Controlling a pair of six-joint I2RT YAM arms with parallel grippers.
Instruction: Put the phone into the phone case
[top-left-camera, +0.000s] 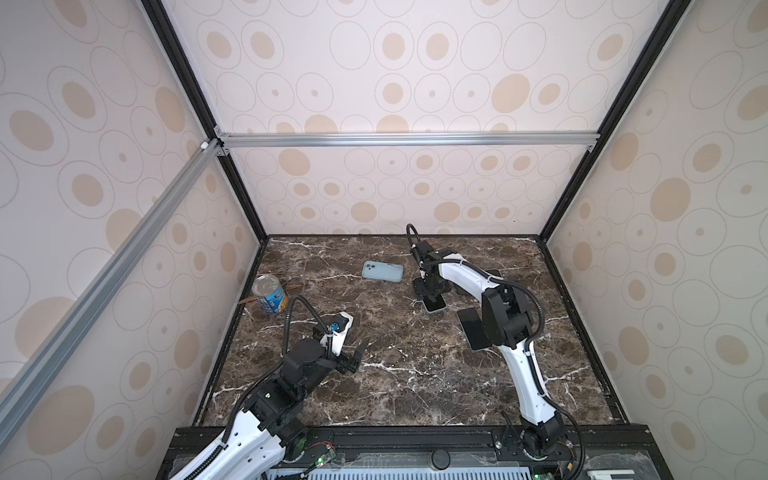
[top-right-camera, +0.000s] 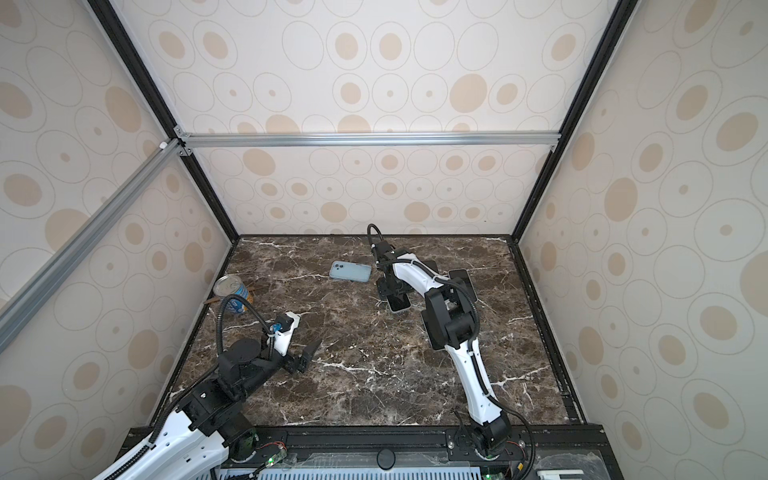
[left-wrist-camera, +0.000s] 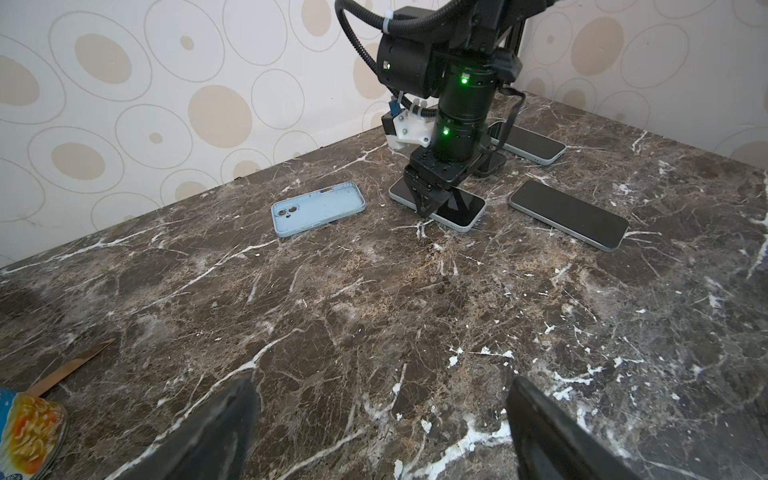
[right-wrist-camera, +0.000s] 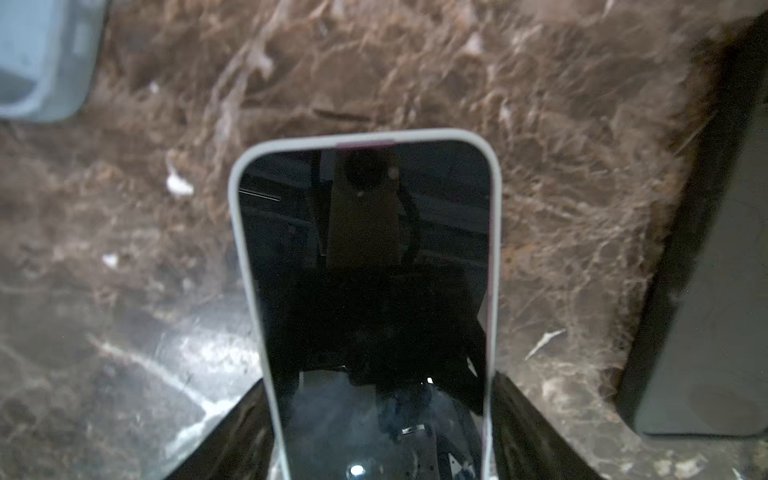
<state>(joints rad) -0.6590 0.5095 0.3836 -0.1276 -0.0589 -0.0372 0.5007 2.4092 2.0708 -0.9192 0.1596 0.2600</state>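
My right gripper should go next to the dark phone beside my right arm and close on its long edges (top-left-camera: 474, 328) around the middle.
The light-blue phone case (top-left-camera: 382, 272) (top-right-camera: 350, 272) (left-wrist-camera: 318, 209) lies open side up at the back of the marble table (top-left-camera: 415, 374). Just right of it a dark-screened phone (top-left-camera: 436, 306) (left-wrist-camera: 465, 208) (right-wrist-camera: 365, 270) with a pale rim lies flat on the marble. My right gripper (top-left-camera: 432, 297) (right-wrist-camera: 378, 382) points down over it, its two fingers pressed against the phone's long edges. A corner of the case (right-wrist-camera: 37, 58) shows beyond the phone in the right wrist view. My left gripper (top-left-camera: 355, 355) (left-wrist-camera: 380, 386) hovers open and empty near the front left.
Two more dark phones lie to the right, one (top-left-camera: 473, 328) (left-wrist-camera: 569, 214) beside my right arm and one (left-wrist-camera: 528, 145) behind it. A tin can (top-left-camera: 270, 295) and a wooden stick (left-wrist-camera: 70, 365) sit by the left wall. Patterned walls close in three sides.
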